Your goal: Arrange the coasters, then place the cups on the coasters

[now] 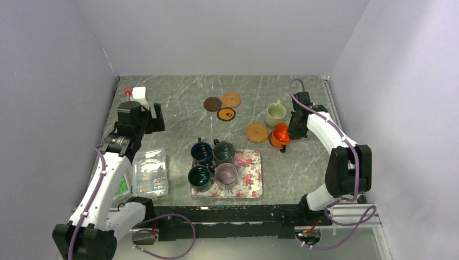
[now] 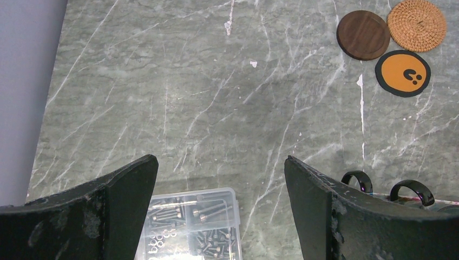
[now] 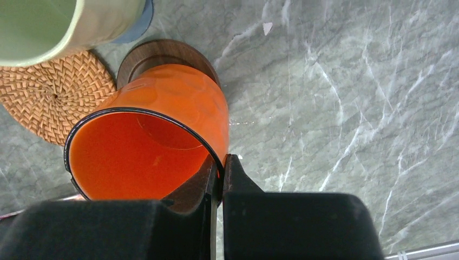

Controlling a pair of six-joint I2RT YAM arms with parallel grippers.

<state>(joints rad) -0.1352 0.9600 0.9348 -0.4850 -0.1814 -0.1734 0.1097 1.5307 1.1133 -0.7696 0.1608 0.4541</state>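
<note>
Next, I set the bright orange cup on the dark brown coaster (image 1: 279, 138) (image 3: 169, 86) near the cream-green cup with my right gripper.
My right gripper (image 3: 221, 160) is shut on the rim of the bright orange cup (image 3: 157, 124), one finger inside and one outside. The cup stands over a dark brown coaster (image 3: 162, 50); whether it rests on it I cannot tell. Beside it are a tan woven coaster (image 3: 51, 95) and the cream-green cup (image 3: 48, 21) on a bluish disc (image 3: 139, 21). Three more coasters lie mid-table: dark brown (image 1: 212, 103), tan woven (image 1: 231, 99) and black with orange (image 1: 226, 114). My left gripper (image 2: 221, 162) hangs open and empty over the left of the table.
The floral tray (image 1: 250, 183) at the front centre holds a navy cup (image 1: 202, 152), two dark green cups (image 1: 224, 152) (image 1: 200, 177) and a mauve cup (image 1: 225, 174). A clear plastic box (image 1: 149, 172) of screws lies at the left. A white bottle (image 1: 139, 95) stands far left.
</note>
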